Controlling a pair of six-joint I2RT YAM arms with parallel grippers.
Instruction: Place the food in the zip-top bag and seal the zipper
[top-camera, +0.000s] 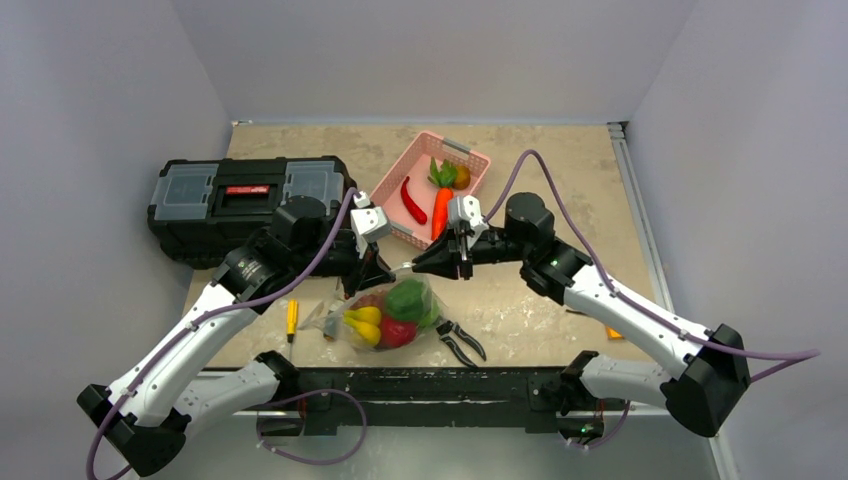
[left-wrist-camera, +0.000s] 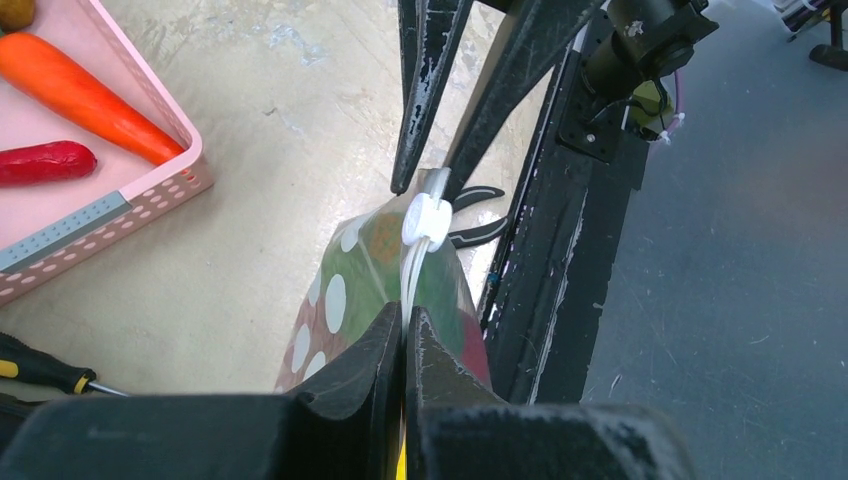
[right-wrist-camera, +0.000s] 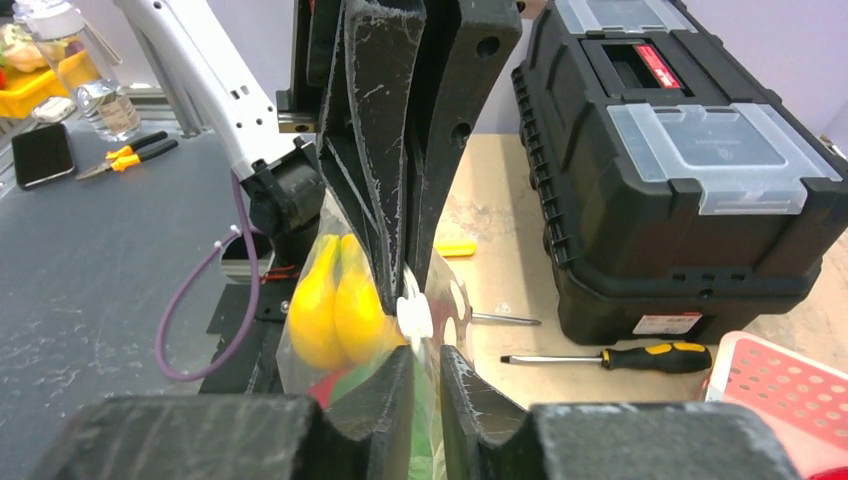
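Note:
The left gripper pinches the bag's zipper short of the white slider, so it should open, move up and close on the slider itself (left-wrist-camera: 427, 222).
The clear zip-top bag (top-camera: 392, 318) hangs low over the front part of the table, holding the food: yellow banana (right-wrist-camera: 335, 300), green pepper (top-camera: 405, 299) and a red fruit (top-camera: 398, 333). My left gripper (left-wrist-camera: 406, 325) is shut on the pale zipper (left-wrist-camera: 412, 272) at the bag's rim. A white slider (left-wrist-camera: 426, 218) sits on the strip between the two grippers. My right gripper (right-wrist-camera: 428, 358) faces the left one and straddles the same rim just behind the slider (right-wrist-camera: 412, 315). Its jaws are narrow, with a thin gap that the bag film runs through.
A pink basket (top-camera: 478, 160) at the back holds a carrot (top-camera: 440, 212) and a red chili (top-camera: 413, 202). A black toolbox (top-camera: 250, 195) stands at the left. Black pliers (top-camera: 461, 341) and a yellow-handled screwdriver (top-camera: 292, 318) lie beside the bag near the front edge.

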